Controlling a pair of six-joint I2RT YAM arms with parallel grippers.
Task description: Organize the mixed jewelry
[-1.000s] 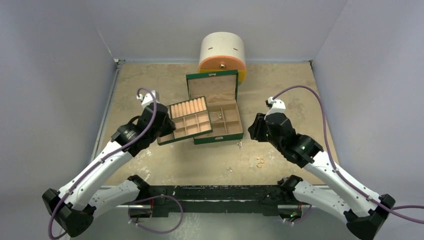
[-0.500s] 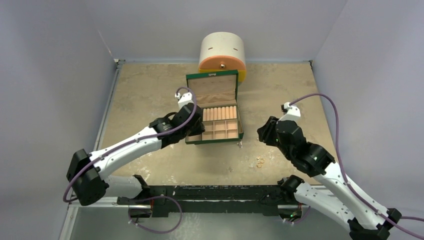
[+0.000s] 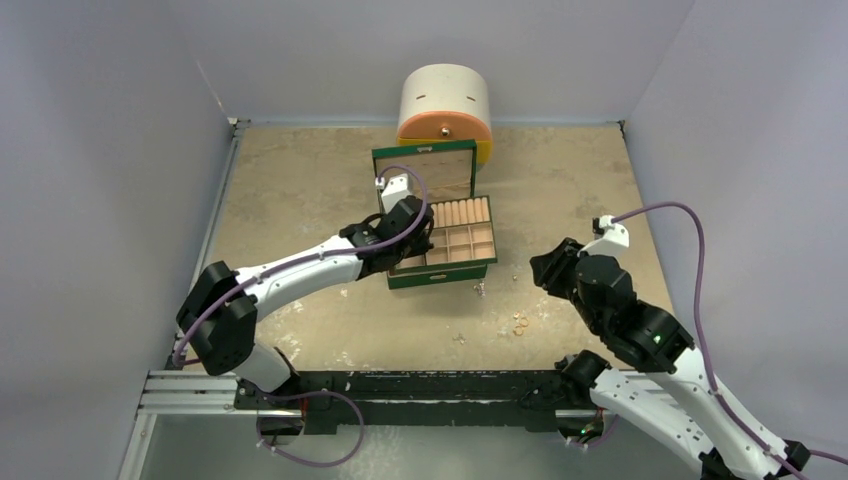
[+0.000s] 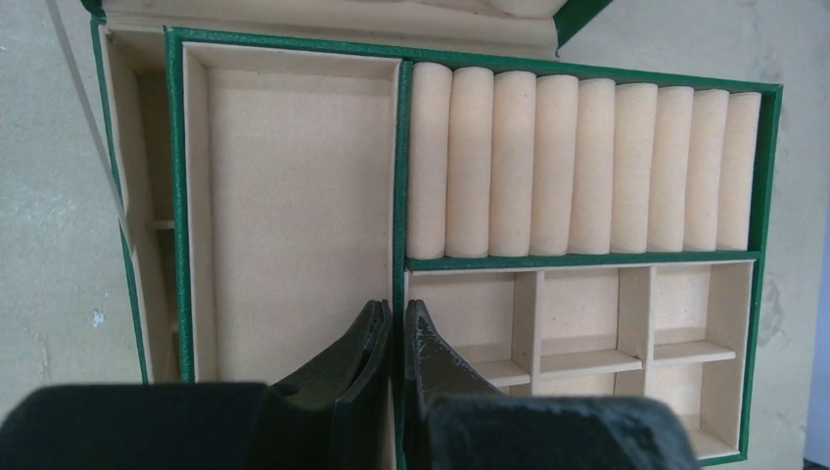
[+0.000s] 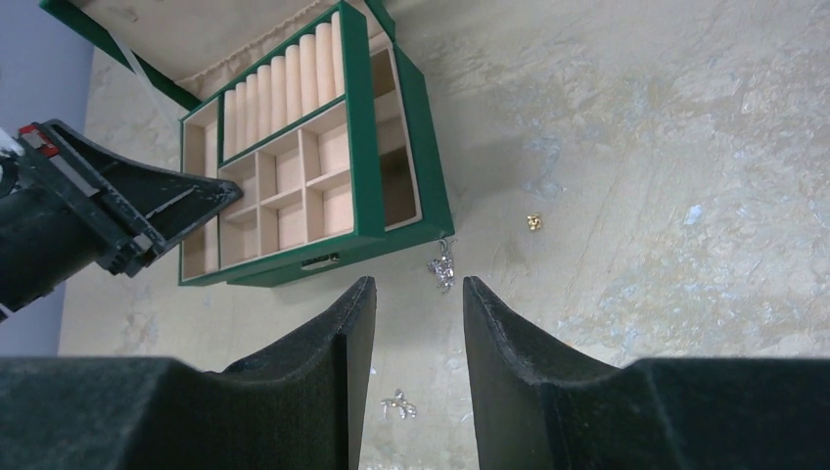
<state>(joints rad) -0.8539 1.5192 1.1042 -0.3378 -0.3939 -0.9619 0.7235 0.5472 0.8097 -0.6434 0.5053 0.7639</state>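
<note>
My left gripper needs to put the tan divider tray down inside the open green box (image 3: 433, 241), level with the box's rim.
The mixed jewelry lies loose on the table: a silvery piece (image 3: 479, 289) (image 5: 442, 264) just in front of the green box (image 3: 430, 279), a tiny gold bit (image 5: 533, 222) to its right, gold rings (image 3: 520, 322) nearer me, and another silvery bit (image 5: 398, 405). My left gripper (image 4: 394, 308) is shut on the green inner wall of the tan divider tray (image 4: 294, 196), which it holds in the air above the open box (image 4: 132, 147). Hovering open above the silvery pieces is my right gripper (image 5: 419, 289), holding nothing.
The box lid (image 3: 425, 170) stands open behind the tray. A round cream and orange container (image 3: 445, 105) sits at the back wall. Grey walls close in the table on the left, right and back.
My left arm has swung right, carrying the divider tray from beside the box to above it. The right arm has drawn back toward the near right.
</note>
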